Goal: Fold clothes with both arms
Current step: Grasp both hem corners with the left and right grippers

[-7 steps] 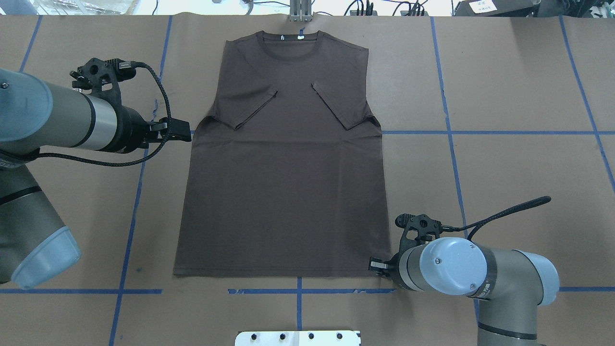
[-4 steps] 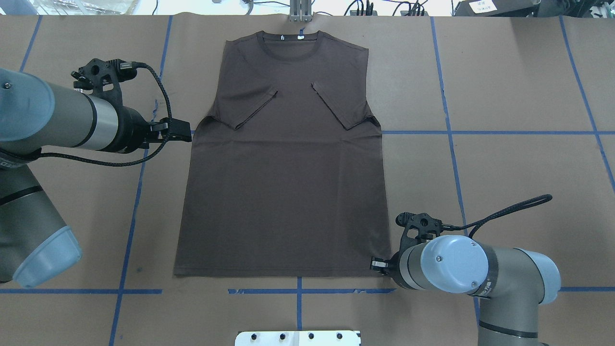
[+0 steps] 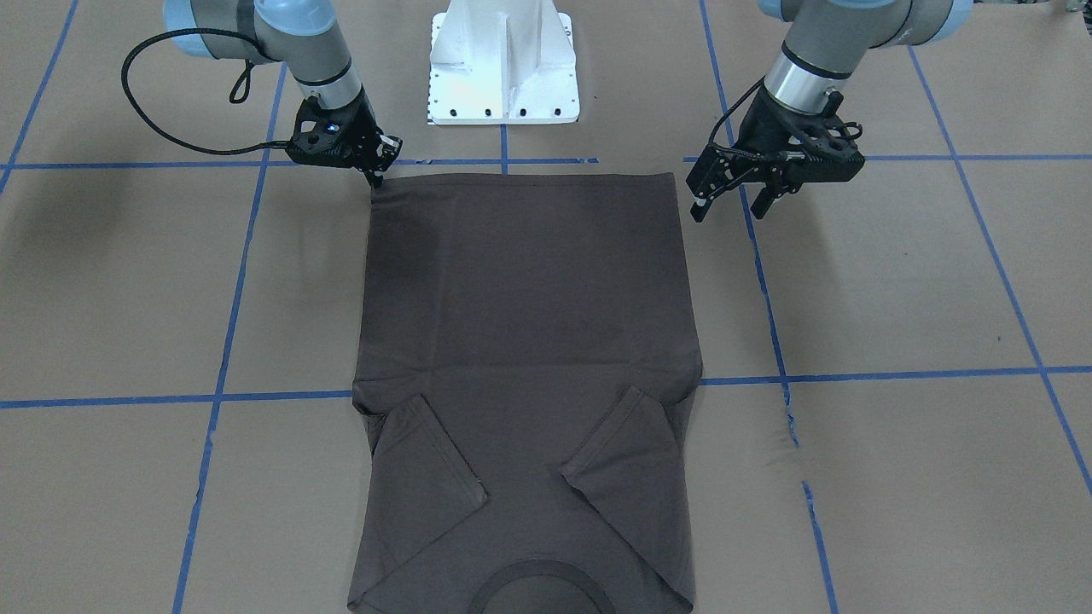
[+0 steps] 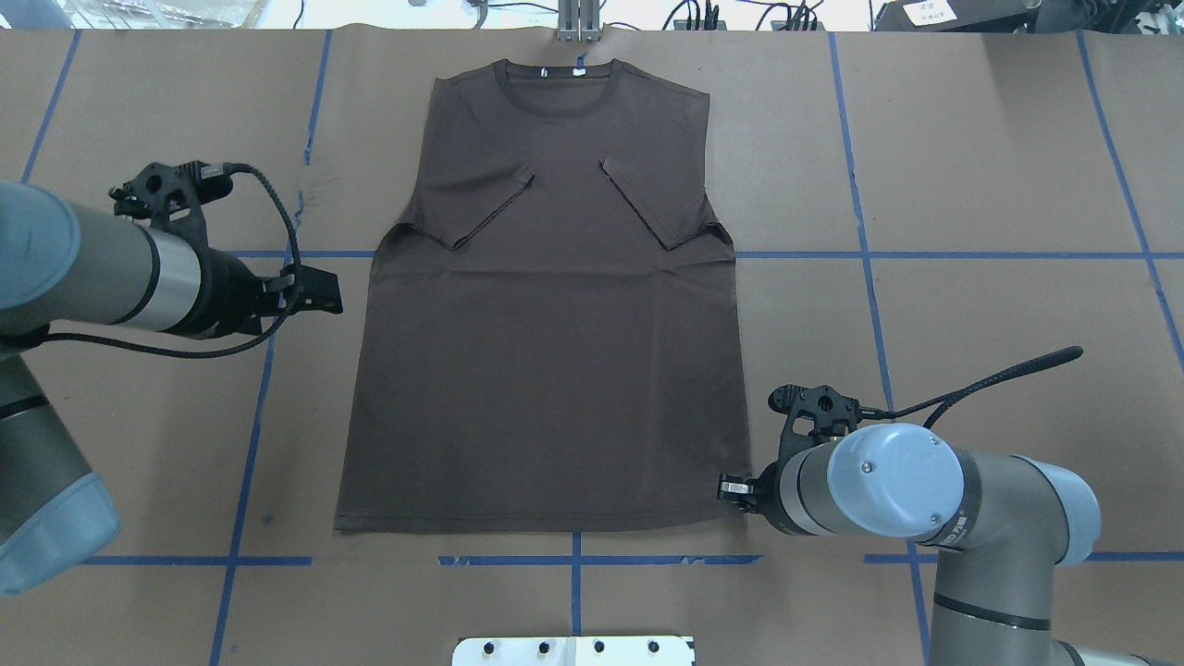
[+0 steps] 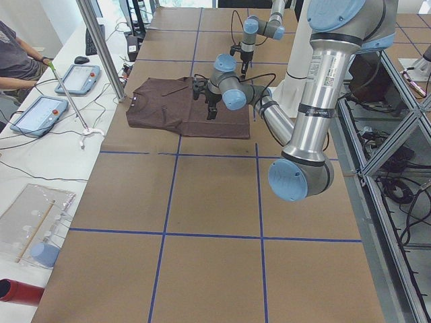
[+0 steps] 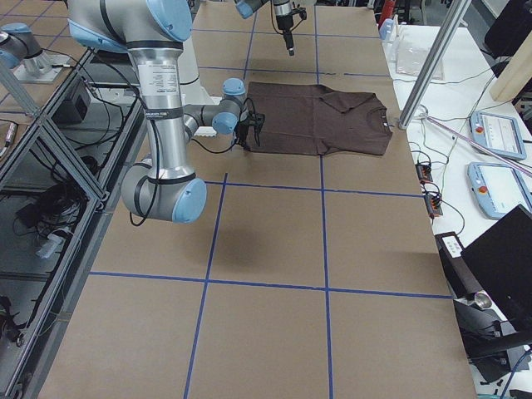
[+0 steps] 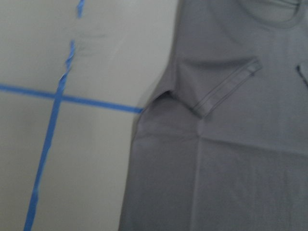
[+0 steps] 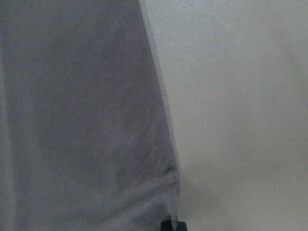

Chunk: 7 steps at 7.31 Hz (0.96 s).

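Observation:
Next, I close my left gripper on the free hem corner [image 3: 668,179] of the dark grey-brown T-shirt, across from the corner my right gripper pinches.
The dark grey-brown T-shirt [image 4: 555,370] lies flat on the brown-paper table, collar at the far edge, both short sleeves folded in over the chest [image 3: 529,298]. My right gripper [image 4: 726,487] is down at the near right hem corner. The front view shows its fingertips together on that corner [image 3: 376,177]. In the right wrist view the cloth [image 8: 82,120] puckers where the tips [image 8: 172,225] pinch it. My left gripper [image 3: 728,209] is open with nothing in it, raised off the table beside the shirt's left edge [image 4: 328,302]. The left wrist view shows that edge and the folded sleeve [image 7: 231,86].
The white pedestal base [image 3: 503,68] stands at the near table edge behind the hem. Blue tape lines [image 4: 925,254] cross the paper. A metal post [image 4: 578,23] stands just past the collar. A person sits by tablets [image 5: 74,77] at a side desk.
My left arm has drawn back from the shirt's left edge, towards the robot and outwards. The right arm has shifted only slightly and stays at the hem corner.

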Each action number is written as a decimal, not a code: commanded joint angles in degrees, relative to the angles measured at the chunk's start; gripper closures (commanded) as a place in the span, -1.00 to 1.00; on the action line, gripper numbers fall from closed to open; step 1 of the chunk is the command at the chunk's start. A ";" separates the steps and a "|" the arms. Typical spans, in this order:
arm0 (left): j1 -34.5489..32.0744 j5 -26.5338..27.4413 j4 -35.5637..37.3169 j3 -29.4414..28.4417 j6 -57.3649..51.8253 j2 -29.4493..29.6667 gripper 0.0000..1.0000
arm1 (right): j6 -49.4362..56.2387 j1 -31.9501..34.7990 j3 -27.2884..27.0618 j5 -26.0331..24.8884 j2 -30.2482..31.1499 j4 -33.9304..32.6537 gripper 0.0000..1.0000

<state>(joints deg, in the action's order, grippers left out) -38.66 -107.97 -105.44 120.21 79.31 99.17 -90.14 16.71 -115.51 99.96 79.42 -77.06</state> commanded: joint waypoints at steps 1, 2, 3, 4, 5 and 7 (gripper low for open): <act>7.24 6.41 -3.34 2.66 10.62 -6.69 -1.00 | 2.78 1.31 -0.85 1.73 -0.05 -0.02 1.00; 12.42 10.80 -3.45 2.40 16.09 -6.71 -1.00 | 2.78 1.31 -0.77 1.81 -0.14 -0.02 1.00; 16.13 13.63 -3.11 1.88 20.84 -6.62 -0.98 | 2.86 1.49 -0.68 1.81 -0.14 0.06 1.00; 20.51 16.79 -2.93 0.48 24.54 -6.10 -0.93 | 2.86 1.49 -0.76 1.81 -0.14 0.07 1.00; 21.25 18.22 -2.84 -1.71 25.10 -4.96 -0.93 | 2.86 1.57 -0.76 1.81 -0.40 0.07 1.00; 23.70 18.67 -2.84 -4.18 27.21 -4.25 -0.93 | 2.86 1.66 -0.76 1.81 -1.19 0.07 1.00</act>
<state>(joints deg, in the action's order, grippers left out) -17.12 -89.89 -108.30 117.50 104.95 94.43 -87.28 18.31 -116.27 101.78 78.54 -76.99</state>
